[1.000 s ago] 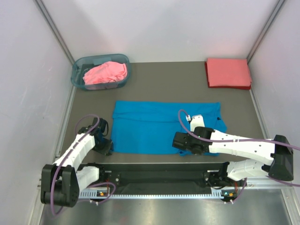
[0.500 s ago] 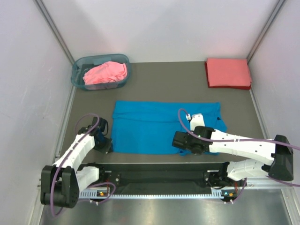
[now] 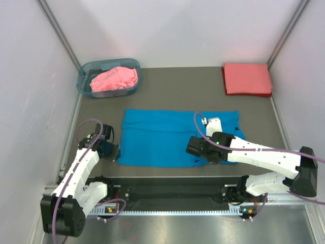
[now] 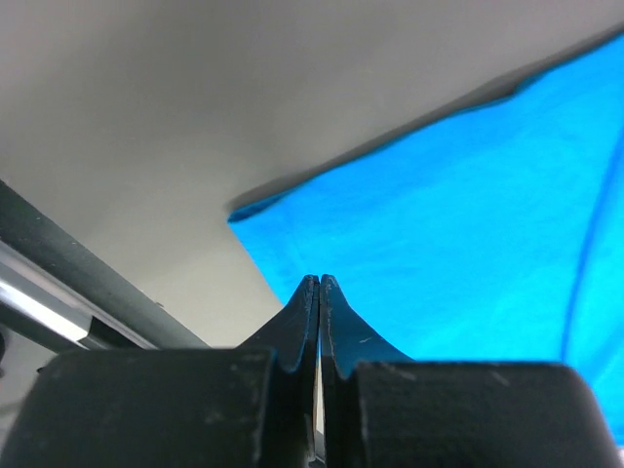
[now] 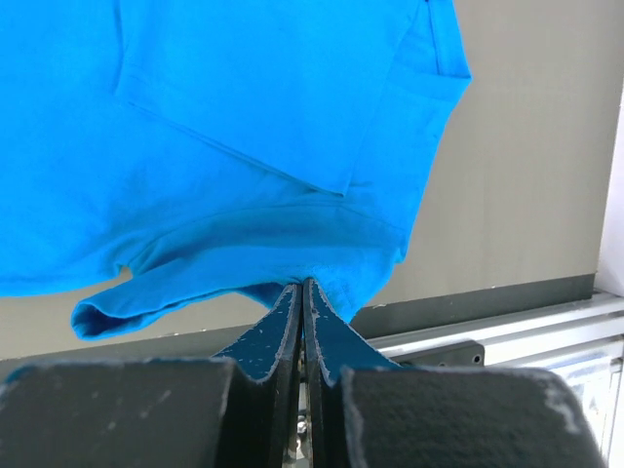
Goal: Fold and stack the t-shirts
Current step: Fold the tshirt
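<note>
My left gripper's shut fingers are over the blue t-shirt's corner, which lies flat under them, so next I open them and pinch the cloth there [image 4: 304, 265] before I fold over the near edge of the t-shirt.
The bright blue t-shirt [image 3: 162, 136] lies spread flat across the middle of the table. My left gripper [image 3: 112, 151] is shut at its near-left corner, and the left wrist view shows the closed tips [image 4: 319, 283] at the edge of the blue cloth [image 4: 468, 214]. My right gripper [image 3: 193, 151] is shut on the shirt's near edge, right of centre. In the right wrist view [image 5: 302, 283] the hem [image 5: 244, 244] bunches at the tips, raised off the table. The pink t-shirt [image 3: 114, 79] lies crumpled in the basket. The coral-red t-shirt [image 3: 247, 79] lies folded at the back right.
The translucent blue-grey basket [image 3: 84, 76] stands at the back left. White walls close in the table on the left, back and right. The black rail [image 3: 167, 190] with the arm bases runs along the near edge.
Both grippers have moved a little away from the near edge with the blue shirt's hem. The left arm has swung left and back, and the shirt's near-left corner is drawn outward.
</note>
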`<action>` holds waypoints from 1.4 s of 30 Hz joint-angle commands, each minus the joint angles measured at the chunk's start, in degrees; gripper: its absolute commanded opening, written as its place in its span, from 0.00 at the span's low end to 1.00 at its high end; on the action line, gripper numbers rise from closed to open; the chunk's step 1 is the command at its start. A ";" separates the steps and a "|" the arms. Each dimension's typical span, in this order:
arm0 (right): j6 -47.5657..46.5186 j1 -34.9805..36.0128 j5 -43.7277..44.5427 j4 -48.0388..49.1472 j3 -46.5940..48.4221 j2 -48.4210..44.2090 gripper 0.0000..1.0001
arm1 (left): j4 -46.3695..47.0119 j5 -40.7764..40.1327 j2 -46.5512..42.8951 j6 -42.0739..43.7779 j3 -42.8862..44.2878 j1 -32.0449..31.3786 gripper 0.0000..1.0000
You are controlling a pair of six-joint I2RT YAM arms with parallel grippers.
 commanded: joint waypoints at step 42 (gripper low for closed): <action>-2.36 -3.47 5.43 -6.88 1.64 -2.71 0.00 | 5.75 -0.98 3.02 -3.00 -2.63 0.13 0.00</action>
